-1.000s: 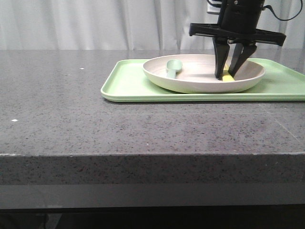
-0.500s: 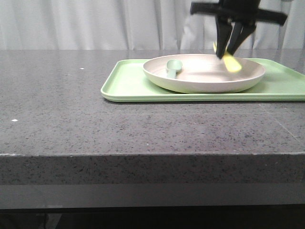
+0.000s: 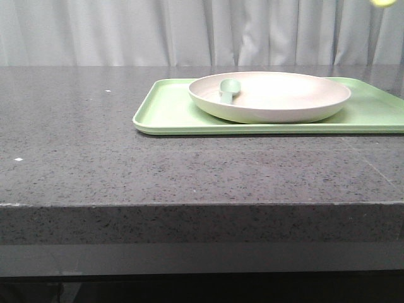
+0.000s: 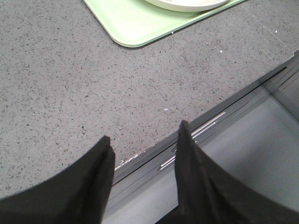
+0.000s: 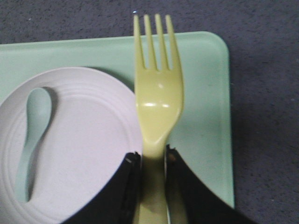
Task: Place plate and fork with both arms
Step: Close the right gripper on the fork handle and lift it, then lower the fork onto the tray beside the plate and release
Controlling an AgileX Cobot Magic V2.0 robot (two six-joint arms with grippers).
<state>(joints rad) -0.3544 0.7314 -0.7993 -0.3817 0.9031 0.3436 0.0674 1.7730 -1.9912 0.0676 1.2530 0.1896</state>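
My right gripper needs to let go of the yellow fork on the light-green tray (image 3: 377, 105) (image 5: 194, 135), beside the plate's rim farthest from the spoon.
The off-white plate (image 3: 271, 96) rests on the light-green tray (image 3: 170, 110). My right gripper (image 5: 152, 156) is shut on the handle of the yellow fork (image 5: 158, 93) and holds it high above the plate (image 5: 84, 149) and tray (image 5: 205, 116), tines pointing away. In the front view only a yellow tip of the fork (image 3: 382, 2) shows at the top edge; neither arm appears there. My left gripper (image 4: 145, 142) is open and holds nothing, high above the table's front edge, well short of the tray corner (image 4: 135, 23).
A pale sage-green spoon (image 3: 228, 89) lies inside the plate on its left side, also seen as the spoon (image 5: 32, 135) from above. The dark speckled table (image 3: 126, 164) stretches left and in front of the tray. A curtain hangs behind.
My right gripper has lifted the fork out of the plate and risen past the top of the front view. The plate, spoon and tray stayed put.
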